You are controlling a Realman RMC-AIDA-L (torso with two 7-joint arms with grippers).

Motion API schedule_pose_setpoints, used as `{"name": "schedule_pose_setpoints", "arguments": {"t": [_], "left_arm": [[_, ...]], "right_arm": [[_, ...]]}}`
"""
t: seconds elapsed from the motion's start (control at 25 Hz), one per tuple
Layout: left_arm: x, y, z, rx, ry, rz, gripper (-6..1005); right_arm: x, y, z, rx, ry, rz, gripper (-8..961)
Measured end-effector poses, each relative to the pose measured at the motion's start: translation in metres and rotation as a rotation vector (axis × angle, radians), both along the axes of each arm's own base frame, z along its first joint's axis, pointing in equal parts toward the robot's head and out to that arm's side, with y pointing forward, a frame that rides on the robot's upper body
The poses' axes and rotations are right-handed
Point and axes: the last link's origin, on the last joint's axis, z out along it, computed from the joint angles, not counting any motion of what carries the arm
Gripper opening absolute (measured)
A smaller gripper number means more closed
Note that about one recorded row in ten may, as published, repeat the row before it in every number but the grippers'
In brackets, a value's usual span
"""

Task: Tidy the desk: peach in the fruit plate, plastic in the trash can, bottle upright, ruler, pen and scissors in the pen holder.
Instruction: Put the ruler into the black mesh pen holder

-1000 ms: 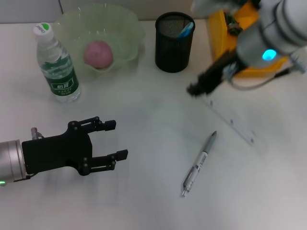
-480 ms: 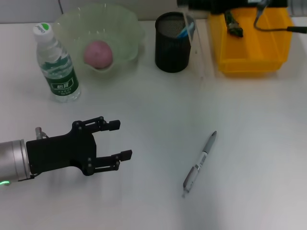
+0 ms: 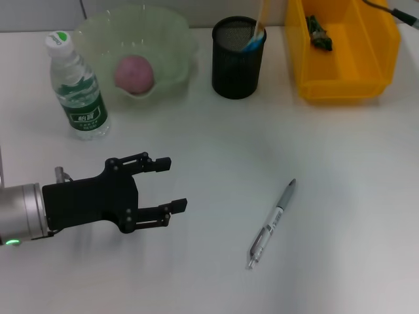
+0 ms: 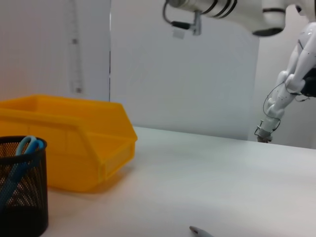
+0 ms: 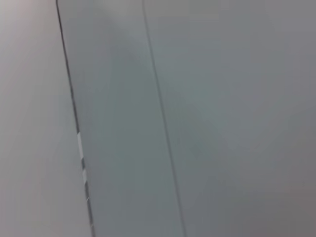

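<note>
My right gripper will let go of the clear ruler beside the blue-handled scissors in the black mesh pen holder [image 3: 254, 36].
The clear ruler [image 3: 262, 16] hangs upright in the air over the black mesh pen holder [image 3: 238, 59]. In the left wrist view the ruler [image 4: 74, 49] ends well above the holder [image 4: 22, 187]. My right arm [image 4: 222, 9] is overhead holding it, with its fingers out of frame. Grey wall panels fill the right wrist view. Blue-handled scissors [image 3: 254, 40] stand in the holder. The silver pen [image 3: 271, 226] lies on the table. The peach [image 3: 134, 73] sits in the green fruit plate [image 3: 177, 33]. The bottle [image 3: 76, 88] stands upright. My left gripper [image 3: 172, 184] is open and empty, low over the table's left side.
A yellow bin [image 3: 344, 72] at the back right holds a small dark green scrap [image 3: 319, 33]. A cable [image 3: 402, 16] crosses its far corner. In the left wrist view the bin [image 4: 74, 143] stands beside the holder, and a white robot arm [image 4: 289, 84] stands far off.
My right arm lifted the ruler off the table at the right, carried it up over the pen holder and left the head view. My left gripper crept slightly rightward.
</note>
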Motion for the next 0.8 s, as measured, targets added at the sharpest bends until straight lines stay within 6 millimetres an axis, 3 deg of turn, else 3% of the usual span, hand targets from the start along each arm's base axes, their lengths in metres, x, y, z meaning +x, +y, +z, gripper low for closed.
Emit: {"name": "schedule_pose_setpoints", "arguments": {"t": [0.36, 0.8], "left_arm": [[0.003, 0.002, 0.000, -0.006, 0.002, -0.014, 776], [0.001, 0.000, 0.000, -0.007, 0.002, -0.008, 776]], "right_arm": [[0.004, 0.031, -0.034, 0.128, -0.054, -0.064, 381], [-0.004, 0.046, -0.056, 0.137, -0.101, -0.124, 381]]}}
